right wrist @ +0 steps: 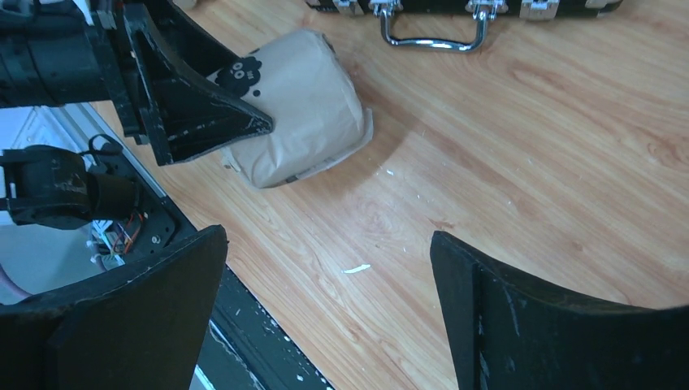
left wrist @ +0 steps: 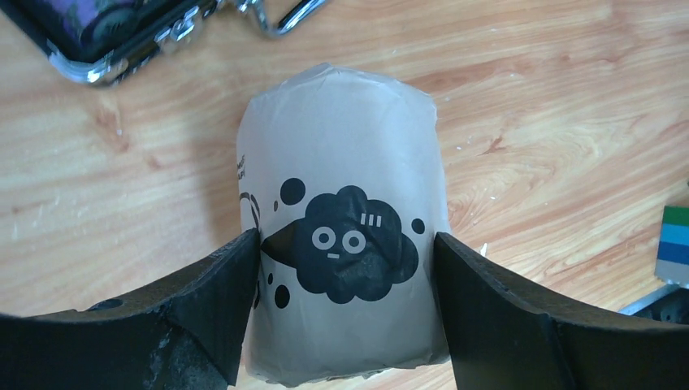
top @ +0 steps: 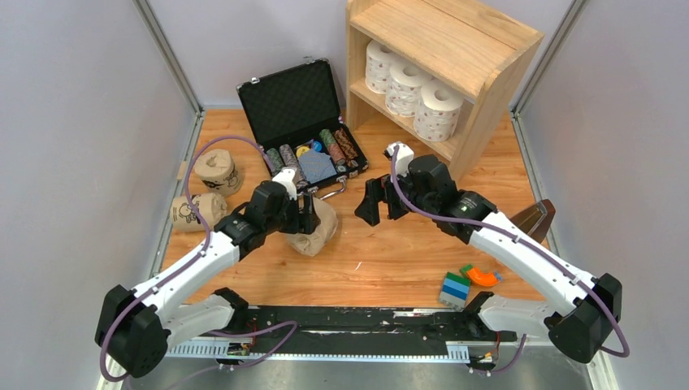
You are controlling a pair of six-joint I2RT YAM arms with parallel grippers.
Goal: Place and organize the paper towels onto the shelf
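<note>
The roll's far end points toward the black case, so my left gripper will regrasp the roll nearer that end (left wrist: 337,134) and turn it toward my right gripper.
A tan-wrapped paper towel roll (top: 323,231) with a black cloud cartoon lies on the wooden table, just in front of the black case. My left gripper (top: 309,218) is shut on it, one finger against each side, as the left wrist view shows (left wrist: 347,240) around the roll (left wrist: 341,146). The roll also shows in the right wrist view (right wrist: 301,106). My right gripper (top: 378,203) is open and empty above bare table (right wrist: 329,244), to the right of the roll. Two more tan rolls (top: 215,169) (top: 195,210) lie at the left edge. Three white dotted rolls (top: 404,88) stand on the inner board of the light-wood shelf (top: 455,41).
An open black case (top: 296,101) with rows of poker chips (top: 313,158) sits left of the shelf. Stacked blue and green blocks (top: 455,288) and an orange piece (top: 481,276) lie near the front right. A dark brown object (top: 540,218) stands at the right edge.
</note>
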